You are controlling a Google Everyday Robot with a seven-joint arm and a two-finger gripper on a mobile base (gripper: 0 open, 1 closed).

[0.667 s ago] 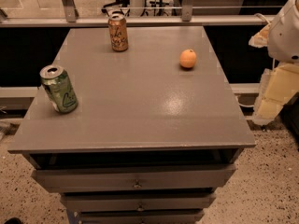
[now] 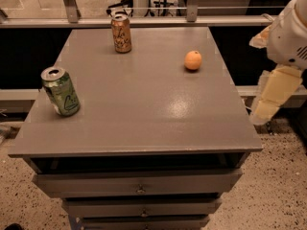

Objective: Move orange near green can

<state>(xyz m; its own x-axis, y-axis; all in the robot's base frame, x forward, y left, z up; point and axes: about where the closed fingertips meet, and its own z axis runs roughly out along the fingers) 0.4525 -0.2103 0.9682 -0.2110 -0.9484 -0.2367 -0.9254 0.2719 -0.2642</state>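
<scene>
My gripper should go to the orange next and close around the orange's sides [image 2: 194, 61], because the orange has to move near the green can.
The orange [image 2: 193, 60] sits on the grey table top [image 2: 139, 104], toward the far right. The green can [image 2: 60, 91] stands at the near left edge, leaning slightly. My gripper [image 2: 269, 102] hangs off the table's right side, cream coloured, below the white arm [image 2: 290, 32]. It is higher than the table top, well to the right of and nearer than the orange. It holds nothing that I can see.
An orange-brown can [image 2: 121, 33] stands upright at the far edge, left of the middle. The table is a drawer cabinet with handles at the front [image 2: 140, 189]. A rail [image 2: 144, 20] runs behind it. Speckled floor lies around.
The arm at the right has edged slightly left toward the table. The orange and both cans have not moved.
</scene>
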